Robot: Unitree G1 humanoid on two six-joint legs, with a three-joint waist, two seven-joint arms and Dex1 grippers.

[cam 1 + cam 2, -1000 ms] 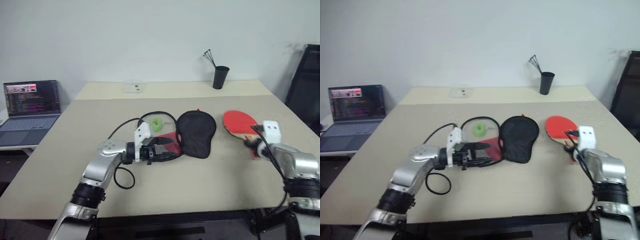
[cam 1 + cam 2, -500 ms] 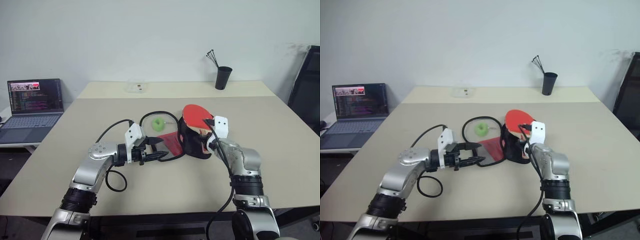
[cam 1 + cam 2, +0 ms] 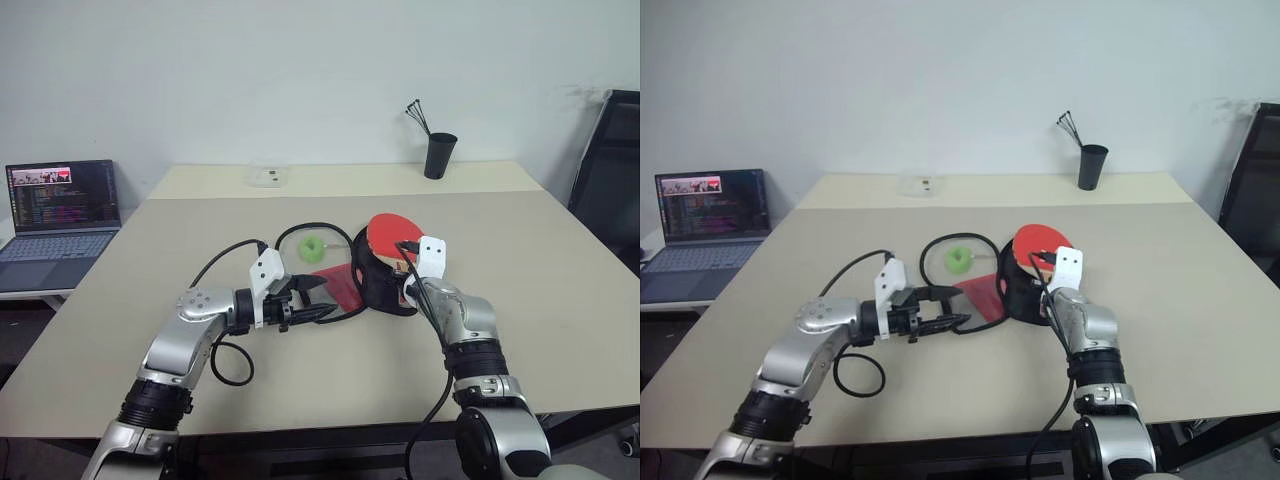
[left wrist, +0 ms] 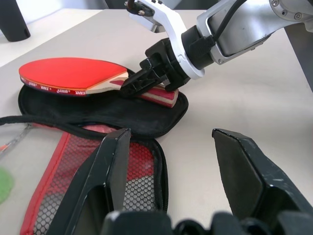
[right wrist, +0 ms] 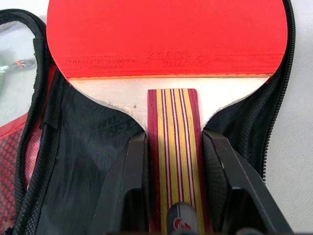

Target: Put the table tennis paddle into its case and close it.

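Next, I take the paddle's handle nearer its end (image 4: 167,94) with my right gripper and pull the paddle inside, because its red head overlaps the case's far rim.
The table tennis paddle (image 3: 388,237) is tilted, its red face up over the open case, and its striped wooden handle (image 5: 172,147) is clamped between my right gripper's fingers (image 5: 138,161). My right gripper (image 4: 133,86) is shut on that handle, just above the case's black half (image 4: 98,116). The case's red mesh flap (image 3: 340,286) lies folded out to the left. My left gripper (image 3: 320,298) stands open at the flap's near edge with nothing between its fingers (image 4: 113,161).
A small green piece (image 3: 314,248) lies within the black rim of the case's open flap. Further back stand a black cup with sticks (image 3: 438,155) and a small clear box (image 3: 268,177). A laptop (image 3: 60,210) sits at left, a dark chair (image 3: 612,170) at right.
My right arm has swung left with the paddle, from the table's right side to over the case's black half. The left gripper has stayed by the flap.
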